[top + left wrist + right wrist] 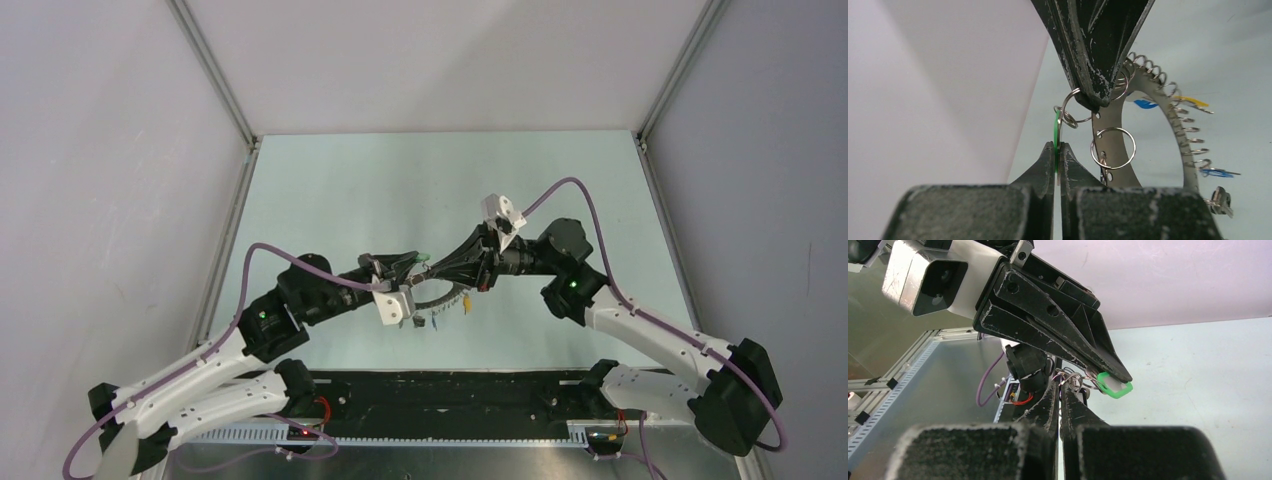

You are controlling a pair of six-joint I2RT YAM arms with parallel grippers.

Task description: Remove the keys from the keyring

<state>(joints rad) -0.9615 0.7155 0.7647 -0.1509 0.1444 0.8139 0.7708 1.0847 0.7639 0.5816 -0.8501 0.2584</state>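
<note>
Next, I open my right gripper, back off and take only the split ring linking the green tag (1069, 121), because split rings bunch at its fingers by the keyring's edge.
The keyring (1113, 145) is a wide flat grey ring with holes and many small separate rings along its outer edge. It hangs between the two grippers and shows in the top view (440, 296). Blue keys (1146, 104) and a yellow one (1193, 101) hang from its far side. My left gripper (1057, 146) is shut on a green key tag (1056, 131), which also shows in the right wrist view (1115, 388). My right gripper (1060, 385) comes tip to tip with it and is shut on a small split ring (1071, 106) that links the tag to the keyring.
A loose split ring (1113, 148) hangs from a hole in the keyring. Both arms meet over the middle of the pale table (330, 200). A black strip (450, 395) runs along the near edge, with grey walls on both sides.
</note>
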